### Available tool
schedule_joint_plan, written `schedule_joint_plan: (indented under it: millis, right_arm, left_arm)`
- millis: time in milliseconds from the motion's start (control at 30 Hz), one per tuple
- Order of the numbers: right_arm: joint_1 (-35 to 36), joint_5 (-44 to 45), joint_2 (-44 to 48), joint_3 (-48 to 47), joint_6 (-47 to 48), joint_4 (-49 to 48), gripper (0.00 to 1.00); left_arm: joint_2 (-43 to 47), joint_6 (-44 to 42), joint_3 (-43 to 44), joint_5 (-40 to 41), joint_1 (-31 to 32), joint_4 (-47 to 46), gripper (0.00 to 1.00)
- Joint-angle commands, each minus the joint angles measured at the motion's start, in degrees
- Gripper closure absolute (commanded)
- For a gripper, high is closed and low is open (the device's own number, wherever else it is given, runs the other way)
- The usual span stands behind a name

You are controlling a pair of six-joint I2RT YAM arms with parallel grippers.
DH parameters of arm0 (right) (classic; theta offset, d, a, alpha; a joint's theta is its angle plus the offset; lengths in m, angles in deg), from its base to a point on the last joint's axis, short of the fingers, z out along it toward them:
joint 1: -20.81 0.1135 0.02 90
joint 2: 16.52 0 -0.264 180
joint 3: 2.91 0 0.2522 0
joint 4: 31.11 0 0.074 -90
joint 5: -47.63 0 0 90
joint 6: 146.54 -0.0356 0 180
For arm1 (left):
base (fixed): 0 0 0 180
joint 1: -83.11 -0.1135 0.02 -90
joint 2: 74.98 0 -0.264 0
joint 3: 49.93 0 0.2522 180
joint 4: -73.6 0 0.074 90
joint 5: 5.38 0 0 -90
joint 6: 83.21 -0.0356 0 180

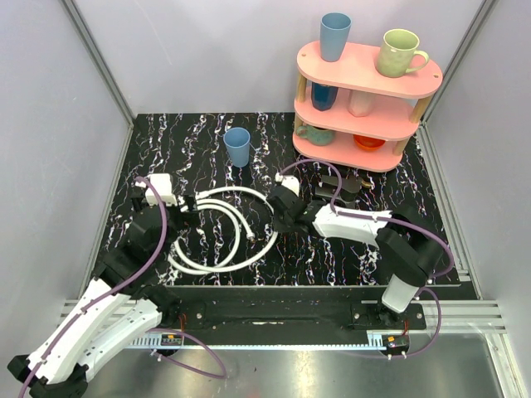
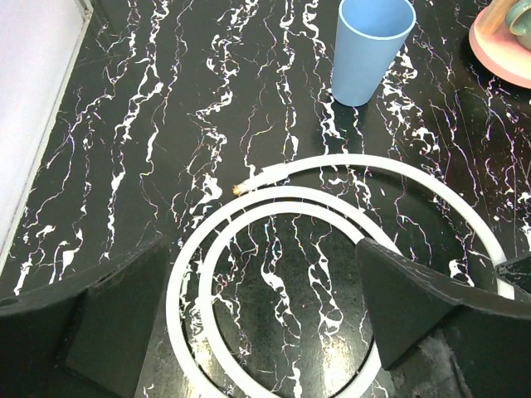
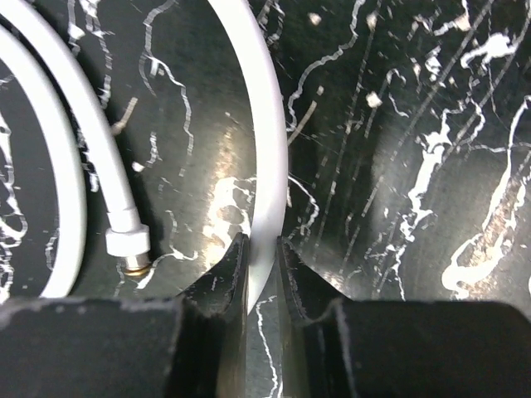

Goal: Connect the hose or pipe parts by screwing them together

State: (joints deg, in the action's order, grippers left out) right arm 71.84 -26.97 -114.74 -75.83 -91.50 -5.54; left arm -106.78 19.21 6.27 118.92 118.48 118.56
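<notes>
My right gripper is holding the hose far behind its brass-tipped end. It should take a new grip closer to the hose's brass-tipped end (image 2: 421,176) and lift it up for my left gripper.
One thin white hose (image 1: 232,191) lies coiled in loops on the black marbled table. In the right wrist view, my right gripper (image 3: 263,245) is shut on one white hose (image 3: 270,149), pinched between both fingers just above the table. Left of it lies a hose end with a white collar and brass fitting (image 3: 131,253). In the top view the right gripper (image 1: 282,217) sits at the right edge of the coil. My left gripper (image 2: 261,249) stands wide open above the left side of the loops (image 2: 274,199), holding nothing. Another brass-tipped hose end (image 2: 241,189) lies ahead of it.
A light blue cup (image 1: 237,147) (image 2: 369,46) stands beyond the coil. A pink three-tier shelf (image 1: 365,70) with cups and mugs occupies the back right corner. Grey walls close in the left, back and right sides.
</notes>
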Motion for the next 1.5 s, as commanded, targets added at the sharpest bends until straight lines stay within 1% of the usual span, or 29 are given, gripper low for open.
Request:
schedule_joint_plan:
  millis: [0,133,267,367,467,533,567,600,633,667,700,733,767,800,833,867,900,933,967,1000,1033,1100,1133,1200,1233,1267,1333,1367,1467]
  right_arm:
    - [0.04,6.03,2.94,2.02,-1.34,1.36,0.83]
    - [0.04,8.94,6.09,5.00,-4.32,2.42,0.83]
    - [0.13,7.90,9.78,8.00,-6.17,2.42,0.83]
    - [0.13,4.21,12.69,11.16,-8.45,2.16,0.82]
    - [0.13,2.89,16.73,14.94,-10.56,2.07,0.78]
    - [0.13,2.27,20.67,17.48,-11.18,2.07,0.74]
    - [0.13,1.75,22.17,18.19,-11.36,2.07,0.72]
    - [0.13,1.39,23.58,19.24,-11.27,1.99,0.64]
    - [0.13,0.69,25.94,19.34,-9.44,1.64,0.59]
    - [0.13,-1.23,26.92,18.99,-7.95,1.46,0.53]
    - [0.13,-2.03,27.54,17.60,-4.28,1.46,0.49]
    - [0.13,-2.56,28.07,16.63,-1.98,1.37,0.41]
    - [0.13,-2.83,27.99,15.57,0.40,0.33,0.38]
    - [0.13,-2.48,27.55,13.13,6.34,-0.38,0.35]
    - [0.04,-1.70,25.81,11.54,9.35,-1.08,0.31]
    - [0.04,1.53,24.23,9.87,11.82,-2.40,0.30]
    - [-0.13,2.17,22.56,6.19,18.11,-3.19,0.29]
    - [-0.22,2.01,18.19,4.16,21.57,-4.07,0.28]
    - [-0.22,0.96,15.88,1.96,24.65,-5.21,0.28]
    - [-0.31,0.51,13.42,-2.15,29.11,-5.74,0.28]
    - [-0.75,-0.10,8.79,-4.28,30.64,-6.01,0.27]
    - [-1.89,-4.66,4.37,-10.15,33.28,-6.10,0.27]
    - [-3.37,-6.07,0.43,-11.93,33.46,-6.10,0.27]
    - [-5.57,-10.99,-3.46,-16.31,33.12,-6.01,0.27]
    - [-6.63,-12.66,-7.13,-17.65,32.68,-5.66,0.27]
    - [-8.82,-14.67,-8.91,-18.88,32.24,-4.79,0.27]
    - [-10.50,-15.92,-13.46,-22.31,31.18,-3.73,0.27]
    - [-11.12,-18.01,-14.89,-23.36,31.01,-2.25,0.28]
    - [-12.00,-18.22,-18.32,-25.83,31.79,0.13,0.29]
  left_arm:
    - [-0.73,2.15,2.65,0.59,-0.31,-0.44,0.01]
    - [-2.13,3.92,3.44,-1.52,-0.31,0.35,0.01]
    - [-4.24,5.93,4.76,-1.08,-0.39,2.11,0.01]
    - [-5.73,7.61,5.55,-4.85,-0.66,1.67,0.01]
    - [-8.62,9.63,6.52,-10.99,-1.71,0.88,0.01]
    - [-11.09,10.68,8.44,-14.42,-4.33,1.05,0.01]
    - [-13.71,10.95,9.24,-18.44,-5.66,1.40,0.01]
    - [-15.04,11.21,10.03,-20.66,-7.15,1.75,0.02]
    - [-16.36,11.65,11.69,-23.12,-10.82,2.02,0.02]
    - [-18.20,11.92,12.40,-28.45,-12.94,2.02,0.04]
    - [-18.91,12.09,12.93,-31.03,-17.23,1.93,0.04]
    - [-19.53,12.27,13.46,-33.23,-19.18,1.67,0.04]
    - [-20.06,12.36,13.46,-36.47,-20.86,0.80,0.04]
    - [-20.15,12.53,13.29,-36.85,-22.87,0.44,0.04]
    - [-20.15,12.62,12.33,-36.77,-23.33,0.00,0.04]
    - [-19.54,12.71,11.45,-36.50,-23.42,-1.30,0.04]
    - [-19.10,12.71,10.40,-36.33,-23.42,-2.19,0.04]
    - [-18.49,12.97,7.69,-36.24,-23.60,-3.24,0.04]
    - [-17.35,12.97,6.44,-36.06,-23.69,-4.90,0.04]
    - [-16.99,13.06,5.56,-36.15,-24.30,-4.75,0.04]
    - [-16.81,12.98,5.99,-36.06,-24.48,-4.22,0.04]
    - [-15.67,12.71,5.99,-35.01,-24.48,-3.69,0.04]
    - [-14.97,13.06,5.38,-34.40,-24.48,-3.87,0.04]
    - [-12.86,13.33,5.03,-32.46,-24.48,-3.78,0.04]
    - [-12.25,13.33,4.68,-32.02,-24.48,-3.87,0.04]
    - [-11.02,13.33,4.59,-30.98,-24.48,-3.78,0.03]
    - [-9.96,13.33,4.24,-30.18,-24.48,-3.78,0.03]
    - [-9.44,13.15,4.06,-30.00,-24.39,-4.04,0.03]
    - [-9.34,13.06,3.88,-29.91,-24.39,-4.13,0.02]
